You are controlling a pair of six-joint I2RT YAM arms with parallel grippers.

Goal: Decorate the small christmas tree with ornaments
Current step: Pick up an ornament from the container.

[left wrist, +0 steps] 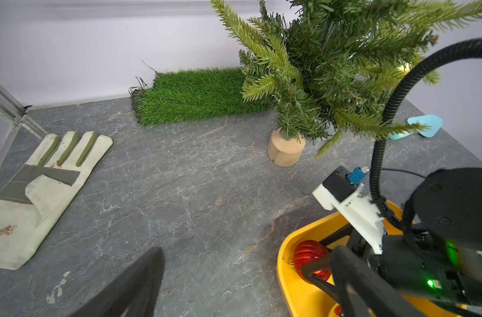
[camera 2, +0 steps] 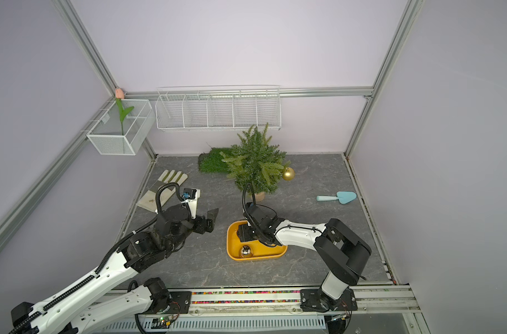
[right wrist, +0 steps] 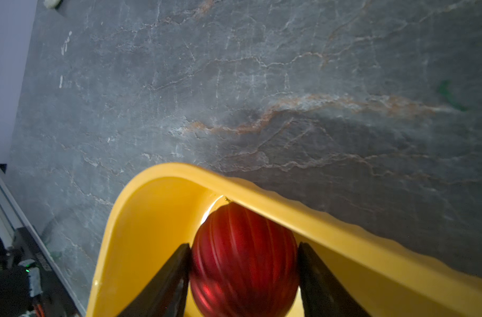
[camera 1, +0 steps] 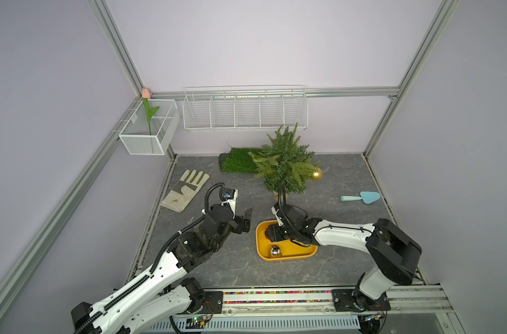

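Note:
My left gripper needs to close on the gold hook (left wrist: 287,261) of the red ornament, because my right gripper has the ornament's sides between its fingers.
The small christmas tree (camera 1: 284,164) (camera 2: 255,164) (left wrist: 330,68) stands upright at the back middle of the table. A gold ornament (camera 1: 316,174) (camera 2: 288,174) hangs off its right side. A yellow tray (camera 1: 258,240) (camera 2: 228,240) (right wrist: 289,203) in front of the tree holds a silver ornament (camera 1: 275,251) (camera 2: 245,251) and a ribbed red ornament (right wrist: 244,269) (left wrist: 308,255). My right gripper (camera 1: 271,232) (right wrist: 244,247) reaches down into the tray, its fingers pressed on both sides of the red ornament. My left gripper (camera 1: 247,221) (left wrist: 249,249) hovers open left of the tray, holding nothing.
A work glove (camera 1: 185,188) lies at the left and a green grass mat (camera 1: 237,163) behind the tree. A blue trowel (camera 1: 362,197) lies at the right. A white wire rack (camera 1: 245,111) and a mesh box (camera 1: 149,141) with a tulip hang on the walls.

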